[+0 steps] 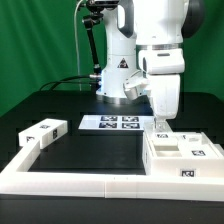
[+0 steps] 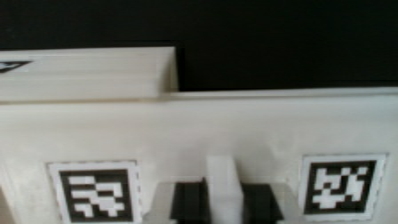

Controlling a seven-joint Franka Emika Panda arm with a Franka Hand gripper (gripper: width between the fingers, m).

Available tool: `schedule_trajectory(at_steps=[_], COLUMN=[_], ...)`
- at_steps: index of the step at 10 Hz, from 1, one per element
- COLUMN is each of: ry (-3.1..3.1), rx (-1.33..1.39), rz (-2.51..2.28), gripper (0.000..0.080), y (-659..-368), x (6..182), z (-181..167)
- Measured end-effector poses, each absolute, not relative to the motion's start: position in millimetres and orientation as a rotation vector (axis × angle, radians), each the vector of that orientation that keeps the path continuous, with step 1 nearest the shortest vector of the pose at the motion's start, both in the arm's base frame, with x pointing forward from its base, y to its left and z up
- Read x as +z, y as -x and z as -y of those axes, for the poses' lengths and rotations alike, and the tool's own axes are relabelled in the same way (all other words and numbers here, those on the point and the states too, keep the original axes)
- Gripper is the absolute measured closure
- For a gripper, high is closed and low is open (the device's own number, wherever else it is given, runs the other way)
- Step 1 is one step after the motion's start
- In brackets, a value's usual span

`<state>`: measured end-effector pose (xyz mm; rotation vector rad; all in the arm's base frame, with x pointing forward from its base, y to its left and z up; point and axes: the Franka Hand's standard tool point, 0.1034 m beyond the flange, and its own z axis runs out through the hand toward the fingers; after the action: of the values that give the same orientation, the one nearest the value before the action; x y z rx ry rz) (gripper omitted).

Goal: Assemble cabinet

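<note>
Next, my gripper lets go of the ridged cabinet panel in the white cabinet body (image 1: pixel 168 144) (image 2: pixel 16 185), where it will sit snug beside the other tagged panel.
The cabinet's white pieces (image 1: pixel 181 152) lie at the exterior view's right, with tags on top. My gripper (image 1: pixel 160 124) comes straight down onto their far edge. In the wrist view my gripper (image 2: pixel 221 205) has its two dark fingers (image 2: pixel 183 202) close together on either side of a narrow white ridge (image 2: pixel 221 180) of a cabinet panel (image 2: pixel 214 130). Two tags (image 2: pixel 98 190) flank the fingers. Another white cabinet piece (image 2: pixel 89 75) lies just beyond the panel. A small loose white piece (image 1: pixel 41 133) sits at the exterior view's left.
The marker board (image 1: pixel 110 123) lies at the middle back, in front of the robot base (image 1: pixel 115 80). A long low white border rail (image 1: pixel 80 181) runs along the table's front and up the exterior view's left side.
</note>
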<state>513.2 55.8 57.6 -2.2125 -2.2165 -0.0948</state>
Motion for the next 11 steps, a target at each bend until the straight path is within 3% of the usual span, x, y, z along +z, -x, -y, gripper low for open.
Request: schedule_trajectory(at_steps=[2,7,11], ry=[2.207,2.208,2.214], rx=[-0.111,-0.109,-0.096], rz=[2.227,2.225,2.206], gripper=[0.0731,0.0731,0.0731], y=[-528.1,-528.3,-566.8], x=[58.7,58.3,59.7], z=[-55.3,-55.1,-52.3])
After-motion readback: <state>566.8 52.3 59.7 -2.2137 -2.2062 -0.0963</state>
